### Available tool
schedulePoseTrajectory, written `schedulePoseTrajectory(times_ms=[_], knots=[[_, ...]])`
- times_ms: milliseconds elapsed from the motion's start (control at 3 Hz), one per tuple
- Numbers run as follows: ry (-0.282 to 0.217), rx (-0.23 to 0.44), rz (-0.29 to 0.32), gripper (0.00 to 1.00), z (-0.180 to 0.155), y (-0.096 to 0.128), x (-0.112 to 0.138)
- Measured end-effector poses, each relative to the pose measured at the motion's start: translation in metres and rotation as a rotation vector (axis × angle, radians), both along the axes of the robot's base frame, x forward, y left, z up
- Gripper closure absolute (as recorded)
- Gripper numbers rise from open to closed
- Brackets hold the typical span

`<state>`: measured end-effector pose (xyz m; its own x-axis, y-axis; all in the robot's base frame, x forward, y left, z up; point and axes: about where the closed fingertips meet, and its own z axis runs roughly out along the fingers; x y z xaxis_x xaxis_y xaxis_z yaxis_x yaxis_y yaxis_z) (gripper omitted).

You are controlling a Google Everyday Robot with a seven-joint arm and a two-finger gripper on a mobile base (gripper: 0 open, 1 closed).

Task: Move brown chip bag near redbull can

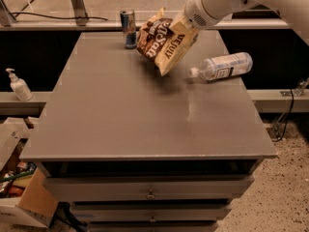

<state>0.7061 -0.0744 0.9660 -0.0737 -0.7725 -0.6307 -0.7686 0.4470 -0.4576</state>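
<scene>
The robot's gripper should release the brown chip bag on the grey table [160, 49] between the redbull can and the clear bottle. The bag now hangs tilted above the table's far part.
The brown chip bag [163, 43], dark brown and cream-yellow with white lettering, hangs tilted above the far part of the grey table [120, 110]. My gripper [184, 27] holds it by its upper right side, under the white arm coming in from the top right. The redbull can [128, 28], slim and blue-and-silver, stands upright at the table's far edge, just left of the bag. The bag's left edge is a short gap from the can.
A clear plastic bottle [223, 66] with a white cap lies on its side at the right of the table. A soap dispenser [18, 85] stands on a ledge at the left. Cardboard boxes [19, 192] sit on the floor at lower left. Drawers [149, 190] run below the tabletop.
</scene>
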Motion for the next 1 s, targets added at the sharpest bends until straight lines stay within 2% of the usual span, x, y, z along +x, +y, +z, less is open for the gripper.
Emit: schedulePoseTrajectory(times_ms=[333,1000], knots=[[-0.01,-0.019,-0.009,1.0,-0.005,0.002,0.021],[0.014,-0.047,-0.021,1.0,-0.027,0.009,0.046]])
